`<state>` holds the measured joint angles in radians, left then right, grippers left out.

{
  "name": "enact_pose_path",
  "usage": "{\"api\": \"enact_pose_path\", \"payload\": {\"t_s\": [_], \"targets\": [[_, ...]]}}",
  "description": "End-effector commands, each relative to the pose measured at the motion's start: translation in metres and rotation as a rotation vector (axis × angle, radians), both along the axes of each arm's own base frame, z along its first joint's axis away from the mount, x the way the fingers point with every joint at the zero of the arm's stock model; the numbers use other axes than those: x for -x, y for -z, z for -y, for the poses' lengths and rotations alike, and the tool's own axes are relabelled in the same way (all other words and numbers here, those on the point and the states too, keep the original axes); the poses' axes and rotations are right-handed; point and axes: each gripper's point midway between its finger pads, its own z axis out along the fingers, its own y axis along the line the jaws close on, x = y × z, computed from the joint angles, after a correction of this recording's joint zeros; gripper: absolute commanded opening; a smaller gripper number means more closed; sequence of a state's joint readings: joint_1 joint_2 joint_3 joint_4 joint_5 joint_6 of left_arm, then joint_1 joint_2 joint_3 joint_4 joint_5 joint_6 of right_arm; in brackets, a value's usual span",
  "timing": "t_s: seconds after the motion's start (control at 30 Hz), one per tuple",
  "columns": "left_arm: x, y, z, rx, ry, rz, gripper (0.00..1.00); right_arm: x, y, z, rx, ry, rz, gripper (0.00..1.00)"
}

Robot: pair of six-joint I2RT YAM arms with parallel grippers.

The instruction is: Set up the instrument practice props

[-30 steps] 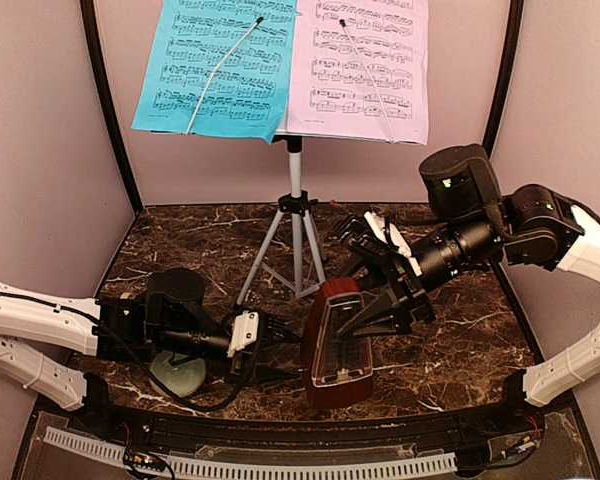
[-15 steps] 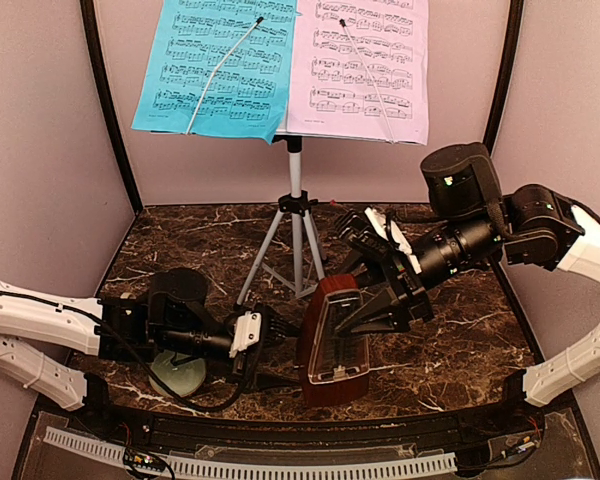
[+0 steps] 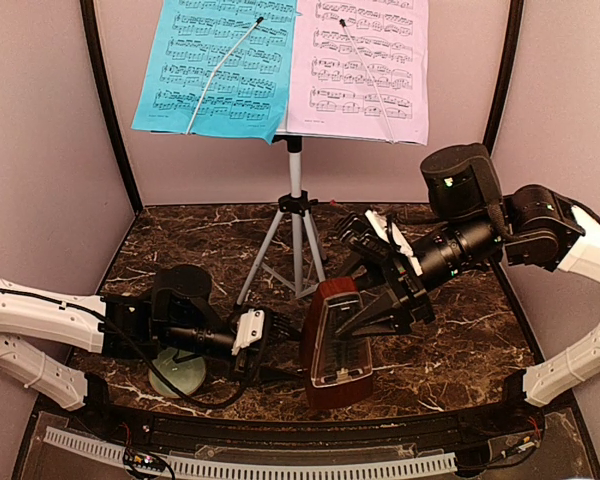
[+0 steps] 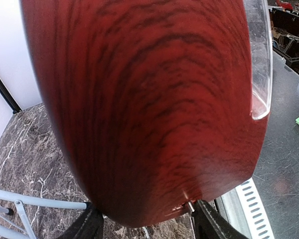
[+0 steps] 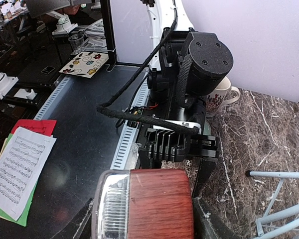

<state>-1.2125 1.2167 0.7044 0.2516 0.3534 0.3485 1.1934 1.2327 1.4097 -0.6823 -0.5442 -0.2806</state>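
My right gripper needs to set the dark-red metronome down and let go of it on the table [image 3: 271, 358] between the pale green bowl and the legs of the stand.
The dark-red metronome [image 3: 337, 345] is held over the front middle of the table, leaning a little; it also shows in the left wrist view [image 4: 149, 99] and the right wrist view [image 5: 159, 204]. My right gripper [image 3: 365, 305] is shut on its upper part from the right. My left gripper [image 3: 285, 340] is part open by its lower body, on the left. The silver tripod music stand [image 3: 295, 215] stands behind. It holds the blue page [image 3: 220, 65] and the pink page [image 3: 365, 65].
A pale green bowl [image 3: 175, 375] lies under my left arm at the front left. A beige mug [image 5: 222, 97] stands behind the left arm. The stand's legs [image 5: 279, 174] spread just behind the metronome. Grey walls close in the table.
The metronome has hardly moved, held by my right gripper alone. The arms have hardly moved.
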Motion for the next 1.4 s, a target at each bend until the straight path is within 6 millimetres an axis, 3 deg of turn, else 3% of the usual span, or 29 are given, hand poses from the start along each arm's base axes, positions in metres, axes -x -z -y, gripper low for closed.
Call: {"api": "enact_pose_path", "payload": {"t_s": [0.0, 0.4, 0.57, 0.87, 1.17, 1.27, 1.37], "targets": [[0.002, -0.017, 0.005, 0.038, 0.029, 0.003, 0.61, 0.007, -0.066, -0.001, -0.229, -0.042, 0.092, 0.1], [0.001, -0.018, 0.006, 0.037, 0.032, 0.003, 0.59, 0.008, -0.066, 0.0, -0.233, -0.038, 0.091, 0.09], [-0.005, -0.021, 0.0, 0.044, -0.009, 0.007, 0.68, 0.0, -0.057, -0.003, -0.211, 0.0, 0.1, 0.09], [-0.047, -0.054, -0.052, 0.212, -0.3, -0.067, 0.84, -0.058, -0.024, -0.022, -0.178, 0.352, 0.019, 0.07], [-0.075, -0.062, -0.099, 0.333, -0.582, -0.134, 0.85, -0.111, 0.001, -0.049, -0.277, 0.641, -0.087, 0.06], [-0.086, -0.058, -0.109, 0.335, -0.672, -0.146, 0.85, -0.123, 0.028, -0.063, -0.274, 0.702, -0.125, 0.06], [-0.093, -0.049, -0.112, 0.301, -0.724, -0.164, 0.84, -0.122, 0.046, -0.082, -0.266, 0.69, -0.126, 0.06]]}}
